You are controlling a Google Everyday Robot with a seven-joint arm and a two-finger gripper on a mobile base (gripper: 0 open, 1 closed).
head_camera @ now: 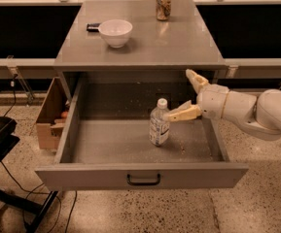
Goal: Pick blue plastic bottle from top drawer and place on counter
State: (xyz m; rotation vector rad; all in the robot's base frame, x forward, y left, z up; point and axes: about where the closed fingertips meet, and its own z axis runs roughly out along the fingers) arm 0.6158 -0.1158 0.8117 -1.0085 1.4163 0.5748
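Note:
My gripper closes next around the plastic bottle's middle (159,125), below its white cap.
The plastic bottle (159,123), clear with a white cap and a pale label, stands upright in the middle of the open top drawer (140,174). My gripper (179,95) comes in from the right on a white arm and is open. One finger tip reaches the bottle's shoulder, and the other finger (195,79) points up toward the back of the drawer. The bottle is not between the fingers. The grey counter (179,42) lies above the drawer.
A white bowl (115,32) and a small dark object sit on the counter's left part. A brownish patterned can (163,4) stands at its back edge. A cardboard box (51,115) sits left of the drawer. A dark chair base is at lower left.

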